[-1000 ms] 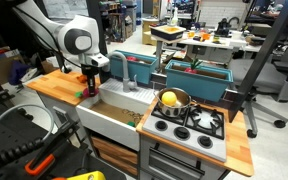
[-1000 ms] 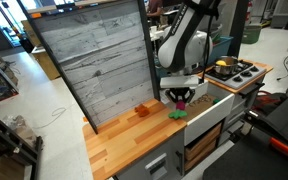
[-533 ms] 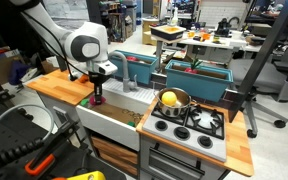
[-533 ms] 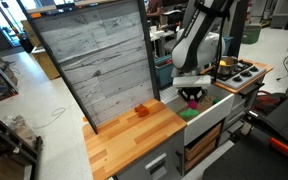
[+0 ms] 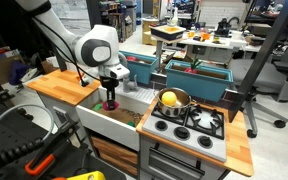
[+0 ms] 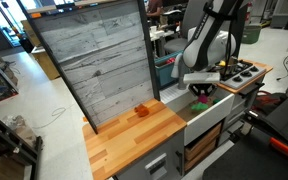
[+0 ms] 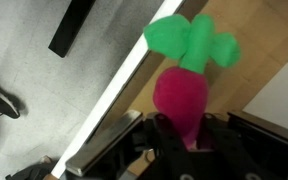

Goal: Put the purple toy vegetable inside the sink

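Note:
The robot's gripper should release the purple toy vegetable on the sink's brown bottom, close to the sink's white front side [image 5: 119, 116] [image 7: 174, 103].
My gripper [image 5: 110, 97] is shut on the purple toy vegetable [image 7: 181, 95], a magenta body with a green leafy end [image 7: 190, 40] pointing away from the jaws. In both exterior views the gripper [image 6: 202, 98] hangs over the white sink [image 5: 114, 118], with the toy [image 6: 201, 101] a little above the basin. In the wrist view the sink's white rim [image 7: 124, 85] runs diagonally under the toy, with the basin's wood-coloured floor to the right.
A wooden counter [image 5: 62, 86] lies beside the sink and holds an orange-red toy piece [image 6: 141, 110]. A grey faucet [image 5: 130, 72] stands behind the basin. A pot with a yellow item [image 5: 170, 99] sits on the toy stove [image 5: 191, 122]. Teal bins [image 5: 199, 78] stand behind.
My gripper has carried the purple toy vegetable sideways from above the wooden counter to over the sink basin. It stays shut on the toy.

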### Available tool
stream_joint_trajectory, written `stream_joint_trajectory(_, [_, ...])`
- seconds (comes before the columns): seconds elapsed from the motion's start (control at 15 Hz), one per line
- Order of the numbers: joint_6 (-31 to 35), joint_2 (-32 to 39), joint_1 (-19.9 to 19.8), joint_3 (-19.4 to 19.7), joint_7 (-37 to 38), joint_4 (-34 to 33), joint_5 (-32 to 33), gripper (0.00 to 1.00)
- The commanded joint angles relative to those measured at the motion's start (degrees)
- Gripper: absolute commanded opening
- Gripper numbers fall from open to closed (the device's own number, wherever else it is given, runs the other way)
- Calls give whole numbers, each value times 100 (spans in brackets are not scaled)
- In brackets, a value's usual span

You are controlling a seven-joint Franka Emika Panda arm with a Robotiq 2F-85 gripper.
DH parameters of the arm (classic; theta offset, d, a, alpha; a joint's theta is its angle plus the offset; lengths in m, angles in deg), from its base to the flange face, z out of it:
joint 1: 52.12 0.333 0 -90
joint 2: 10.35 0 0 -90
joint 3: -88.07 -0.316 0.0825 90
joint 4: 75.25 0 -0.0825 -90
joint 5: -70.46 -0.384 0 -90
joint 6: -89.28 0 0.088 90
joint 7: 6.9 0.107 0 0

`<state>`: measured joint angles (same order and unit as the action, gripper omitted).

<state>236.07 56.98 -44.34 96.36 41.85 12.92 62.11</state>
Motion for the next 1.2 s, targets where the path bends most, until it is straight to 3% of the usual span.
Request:
stream_joint_trajectory(0.0, [266, 324, 117, 219, 299, -269, -14, 4])
stream_joint_trajectory(0.93, [-253, 1657, 33, 311, 1033, -1887, 52, 6])
stream_joint_trajectory(1.0, [-323, 1698, 34, 306, 1051, -1972, 68, 39])
stream_joint_trajectory(1.13, [-424, 1754, 39, 312, 1074, -2095, 105, 47])
